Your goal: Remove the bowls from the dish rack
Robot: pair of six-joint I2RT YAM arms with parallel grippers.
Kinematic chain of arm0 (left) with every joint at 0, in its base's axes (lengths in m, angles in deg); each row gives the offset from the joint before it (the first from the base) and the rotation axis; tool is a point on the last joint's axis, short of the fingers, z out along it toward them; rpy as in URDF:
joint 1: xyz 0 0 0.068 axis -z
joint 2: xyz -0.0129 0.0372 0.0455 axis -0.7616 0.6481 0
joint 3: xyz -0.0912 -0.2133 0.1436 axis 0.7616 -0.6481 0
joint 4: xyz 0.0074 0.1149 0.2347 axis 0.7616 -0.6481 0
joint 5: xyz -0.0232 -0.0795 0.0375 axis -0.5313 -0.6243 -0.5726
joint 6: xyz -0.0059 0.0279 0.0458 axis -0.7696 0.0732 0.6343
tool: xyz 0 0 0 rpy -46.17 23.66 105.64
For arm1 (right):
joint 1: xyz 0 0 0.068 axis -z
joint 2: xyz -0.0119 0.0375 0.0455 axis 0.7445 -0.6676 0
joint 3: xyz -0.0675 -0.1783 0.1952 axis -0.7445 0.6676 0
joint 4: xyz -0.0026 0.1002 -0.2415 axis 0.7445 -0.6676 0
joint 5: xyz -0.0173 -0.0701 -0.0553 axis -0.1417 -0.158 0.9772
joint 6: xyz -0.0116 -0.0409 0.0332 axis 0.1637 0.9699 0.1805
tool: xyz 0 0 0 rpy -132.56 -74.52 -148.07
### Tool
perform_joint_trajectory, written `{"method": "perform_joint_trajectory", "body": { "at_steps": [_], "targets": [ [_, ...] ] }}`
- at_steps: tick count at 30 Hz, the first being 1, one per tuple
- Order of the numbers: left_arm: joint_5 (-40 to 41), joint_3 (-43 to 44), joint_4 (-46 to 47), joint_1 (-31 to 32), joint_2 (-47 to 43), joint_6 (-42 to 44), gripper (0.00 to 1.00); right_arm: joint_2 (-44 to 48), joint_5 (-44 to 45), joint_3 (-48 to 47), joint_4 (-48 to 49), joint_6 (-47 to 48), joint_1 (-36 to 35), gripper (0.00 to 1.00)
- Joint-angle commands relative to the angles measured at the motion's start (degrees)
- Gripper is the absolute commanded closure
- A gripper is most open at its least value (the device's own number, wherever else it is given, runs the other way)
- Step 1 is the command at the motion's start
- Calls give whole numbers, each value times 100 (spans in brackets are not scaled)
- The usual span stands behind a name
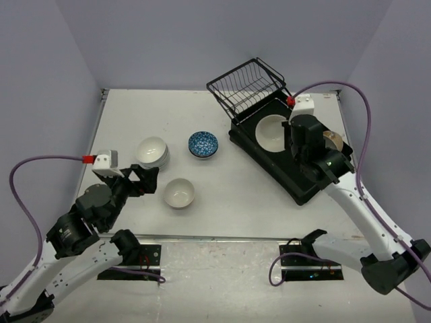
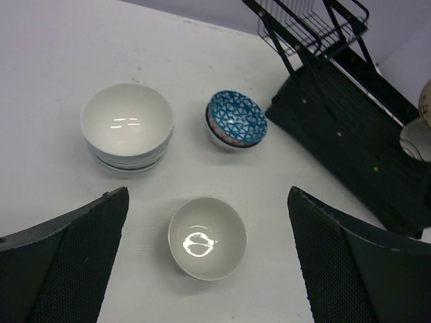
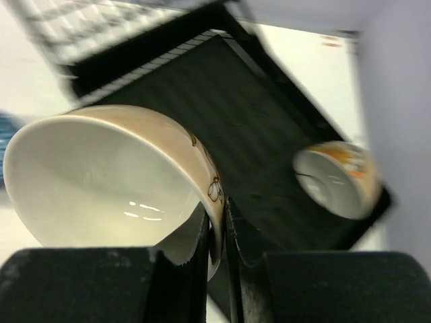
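Note:
My right gripper needs to let go of the cream bowl inside the single white bowl [image 1: 180, 192] on the table, so the two are nested.
My right gripper [image 3: 217, 225] is shut on the rim of a cream bowl [image 3: 101, 182] with a brown pattern, held tilted above the black dish rack [image 1: 306, 182]. That bowl [image 1: 272, 132] shows from above over the tray. Another patterned bowl [image 3: 337, 178] lies in the rack at the right, and it shows as a brown-rimmed bowl [image 1: 332, 140] beside my right wrist. On the table stand a stack of white bowls [image 1: 152, 152], a blue-patterned bowl [image 1: 203, 144] and a single white bowl [image 1: 179, 193]. My left gripper [image 2: 209, 269] is open and empty, held above the table to the left of the single white bowl [image 2: 207, 237].
The tilted wire basket [image 1: 246, 85] rises at the rack's far end. Purple walls close in the table on three sides. Purple cables loop beside both arms. Bare table lies between the blue bowl and the rack.

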Motion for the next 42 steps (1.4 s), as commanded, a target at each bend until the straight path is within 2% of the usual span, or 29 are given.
{"method": "perform_joint_trajectory", "body": {
  "at_steps": [1, 3, 8, 10, 16, 26, 37, 42],
  "targets": [
    [508, 127, 47, -508, -315, -225, 0, -256, -2083, -654, 94, -1625, -630, 100],
    [649, 127, 29, -806, -421, -278, 0, -834, -2871, -804, 296, -1864, -984, 100],
    [693, 31, 108, -1185, -721, -332, 0, -2330, -3956, -1410, 639, -2858, -1933, 100],
    [693, 13, 82, -1203, -703, -331, 0, -2943, -4071, -1743, 649, -2911, -2249, 100],
    [527, 48, 47, -1221, -344, -270, 0, -3947, -4247, -2508, 281, -2710, -2663, 100],
    [281, -13, 187, -1291, -229, -129, 0, -4731, -4159, -2939, -220, -2428, -2726, 100],
    [175, -13, 222, -1300, -158, -68, 0, -5012, -4036, -3116, -906, -2243, -2787, 100],
    [175, -31, 240, -1309, -202, -68, 0, -5100, -4133, -3064, -828, -2269, -2796, 100]
  ]
}}
